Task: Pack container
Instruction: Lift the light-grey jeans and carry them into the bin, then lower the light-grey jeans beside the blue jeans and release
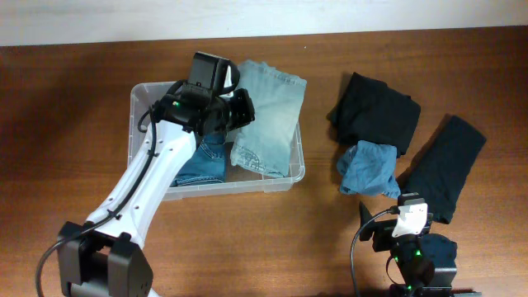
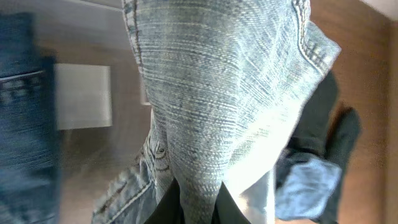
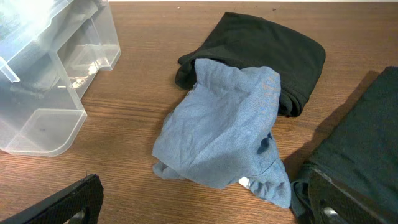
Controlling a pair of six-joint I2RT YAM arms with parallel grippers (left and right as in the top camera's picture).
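Note:
The light jeans will leave my left gripper inside the clear plastic container [image 1: 260, 130], where I need to let go of them beside the dark blue jeans.
The clear plastic container [image 1: 140, 92] stands left of centre on the table. Dark blue jeans [image 1: 206, 161] lie in its left part. Light-wash jeans [image 1: 268, 120] hang above its right part, their far end over the rim. My left gripper [image 1: 241, 109] is over the container, shut on the light jeans [image 2: 224, 106], a fold pinched between its fingers [image 2: 198, 208]. The white label [image 2: 84, 96] on the base shows beside them. My right gripper [image 3: 205, 211] is open and empty, low near the front edge, facing a blue cloth [image 3: 224, 134].
Right of the container lie a black garment [image 1: 375, 111], the crumpled blue cloth [image 1: 369, 169] and a second dark garment [image 1: 445, 165]. The container's corner [image 3: 43, 74] shows at the left of the right wrist view. Bare wood lies in front of the container.

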